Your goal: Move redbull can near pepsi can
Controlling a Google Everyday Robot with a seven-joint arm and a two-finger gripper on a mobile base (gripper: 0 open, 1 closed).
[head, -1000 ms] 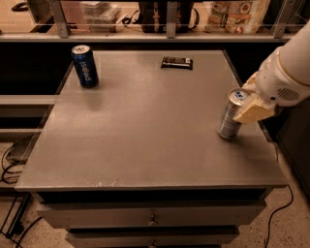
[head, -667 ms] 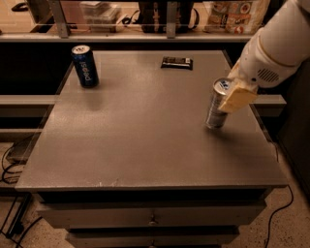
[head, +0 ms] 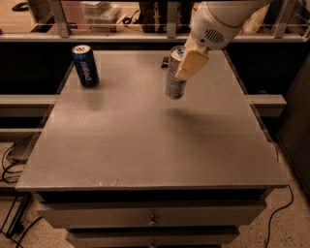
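Note:
I'll set the redbull can, still above the table's middle back, on the grey table (head: 108,84) with my gripper, close beside the pepsi can, toward the table's middle.
The redbull can (head: 174,80), slim and silver with bluish-grey panels, hangs tilted above the middle back of the grey table (head: 145,145). My gripper (head: 186,62) is shut on its upper part, with a tan finger pad (head: 192,64) across the can's right side. The white arm reaches in from the top right. The pepsi can (head: 85,66), dark blue with white lettering, stands upright at the table's back left corner, well to the left of the held can.
A small dark flat object (head: 163,62) lies at the back of the table, mostly hidden behind the held can. A railed shelf with clutter (head: 101,14) runs behind the table. Drawers (head: 152,215) sit under the front edge. Cables lie on the floor at left.
The gripper has lifted the redbull can off the table's right side and carried it left and toward the back, now above the middle back. The pepsi can has not moved.

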